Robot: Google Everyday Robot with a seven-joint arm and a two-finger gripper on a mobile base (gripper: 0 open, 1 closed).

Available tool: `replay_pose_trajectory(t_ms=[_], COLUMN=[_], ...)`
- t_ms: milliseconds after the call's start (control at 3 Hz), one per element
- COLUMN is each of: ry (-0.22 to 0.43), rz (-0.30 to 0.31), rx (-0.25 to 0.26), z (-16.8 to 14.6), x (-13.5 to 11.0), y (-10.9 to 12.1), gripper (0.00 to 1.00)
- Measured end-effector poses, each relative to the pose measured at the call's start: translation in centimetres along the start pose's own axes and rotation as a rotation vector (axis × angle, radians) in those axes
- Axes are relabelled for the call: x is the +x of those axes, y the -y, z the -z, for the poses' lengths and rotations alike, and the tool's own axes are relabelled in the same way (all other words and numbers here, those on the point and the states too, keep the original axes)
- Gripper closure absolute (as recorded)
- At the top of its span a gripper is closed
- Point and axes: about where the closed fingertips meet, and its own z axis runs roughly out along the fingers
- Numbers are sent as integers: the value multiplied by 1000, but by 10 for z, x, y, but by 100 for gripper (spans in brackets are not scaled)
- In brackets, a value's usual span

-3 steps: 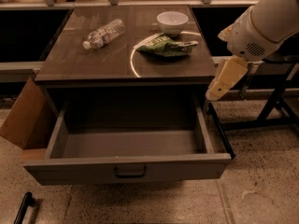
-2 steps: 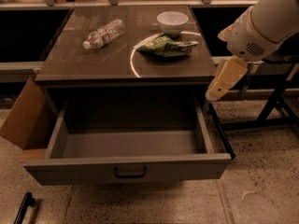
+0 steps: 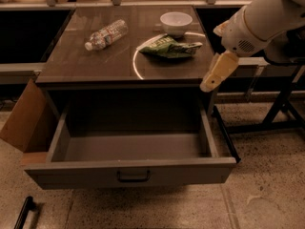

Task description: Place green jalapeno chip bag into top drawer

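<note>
The robot's gripper should close on the crumpled middle (image 3: 175, 46) of the green jalapeno chip bag, just in front of the white bowl.
The green jalapeno chip bag (image 3: 169, 47) lies crumpled on the dark cabinet top, just in front of the white bowl. The top drawer (image 3: 131, 171) is pulled wide open below the top, and nothing shows inside it. Its dark handle sits in the middle of the front panel. My gripper (image 3: 215, 74) hangs at the cabinet's right front corner, above the drawer's right side. It is to the right of the bag and nearer the front, apart from it, and holds nothing.
A white bowl (image 3: 176, 22) stands behind the bag. A clear plastic water bottle (image 3: 106, 34) lies on the left of the top. A cardboard flap (image 3: 26, 118) leans at the drawer's left. A dark metal frame (image 3: 281, 106) stands on the right.
My gripper has moved a little left and back, closer to the cabinet's right front corner. The bag, bowl, bottle and drawer have not moved.
</note>
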Motion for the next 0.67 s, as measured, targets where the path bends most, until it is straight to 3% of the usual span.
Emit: replay_pose_trajectory(t_ms=[667], ry=[114], rz=[-63], rx=[45], z=[-42], x=[-17], y=[53], gripper=[0])
